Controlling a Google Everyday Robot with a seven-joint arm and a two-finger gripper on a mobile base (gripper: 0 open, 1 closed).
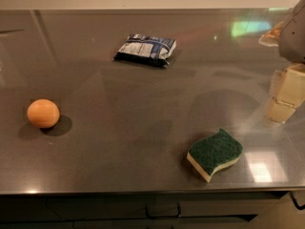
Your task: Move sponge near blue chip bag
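Note:
Next, I move my gripper next to the sponge's far half (223, 146), away from its pale near edge, and close it there.
The sponge (215, 153), dark green on top with a pale yellow base and wavy edges, lies near the front right of the grey counter. The blue chip bag (146, 49), dark blue and silver-white, lies flat toward the back middle, far from the sponge. My gripper (285, 94) hangs in at the right edge, above and to the right of the sponge, apart from it, with nothing seen in it.
An orange round fruit (43, 113) sits at the left of the grey counter (133, 128). The counter's front edge runs along the bottom, with dark cabinet fronts below. A pale wall lies behind the back edge.

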